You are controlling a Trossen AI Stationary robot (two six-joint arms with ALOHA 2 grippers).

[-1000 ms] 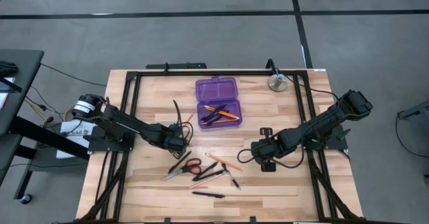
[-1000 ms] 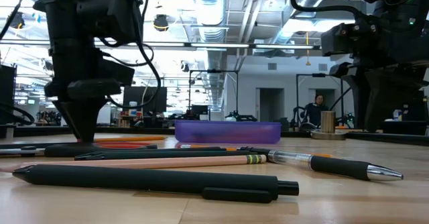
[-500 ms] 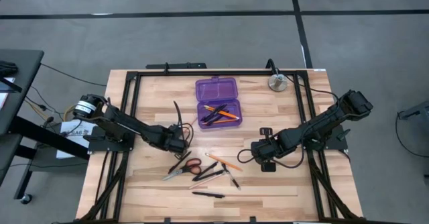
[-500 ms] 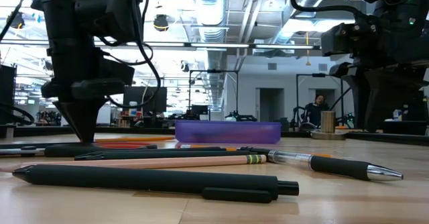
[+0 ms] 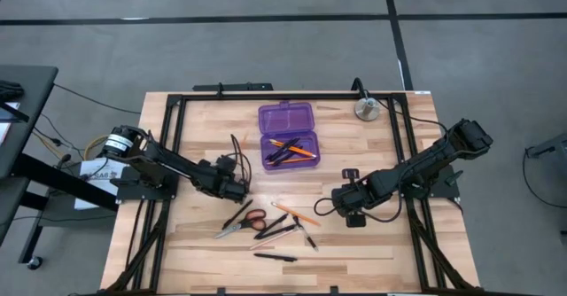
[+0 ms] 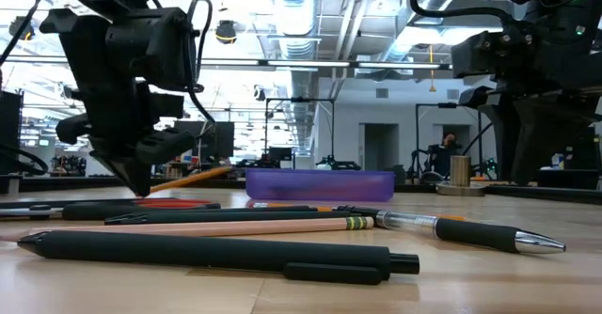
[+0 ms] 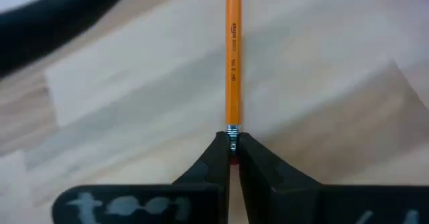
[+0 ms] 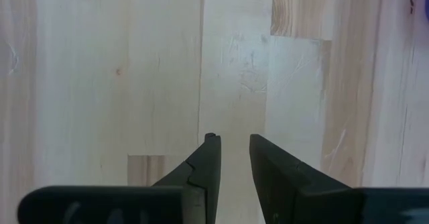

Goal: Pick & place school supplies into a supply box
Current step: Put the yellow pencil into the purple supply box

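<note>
Next, my left gripper lets go of the orange pencil on top of the black pens inside the purple supply box (image 5: 291, 147).
My left gripper (image 5: 237, 190) is shut on an orange pencil (image 7: 232, 56) at the table's left middle; in the low view the pencil (image 6: 200, 176) slants up from it. The purple supply box (image 5: 287, 135) lies open at the far middle, with pens and pencils inside. Red-handled scissors (image 5: 241, 225), another pencil (image 5: 297, 213) and black pens (image 5: 276, 257) lie flat on the near table. My right gripper (image 5: 353, 214) hovers right of them, slightly open, with only bare wood (image 8: 233, 83) beyond its fingers. My left gripper pinches the pencil's metal-banded end (image 7: 232, 131) between its two fingertips. The fingers come from above, slanting down. The pencil runs straight on past the fingertips, and its free end (image 6: 224, 170) is raised clear of the table.
A round silver disc (image 5: 368, 110) stands at the far right corner. In the low view a black pen (image 6: 216, 253), a pencil (image 6: 245, 225) and a silver-tipped pen (image 6: 470, 231) lie close in front. A black frame (image 5: 177, 110) rims the table.
My left gripper has rolled and tipped over its spot near the scissors and has taken hold of the orange pencil. The pencil lay flat on the table before; now its free end is tilted up toward the supply box while the held end stays low.
</note>
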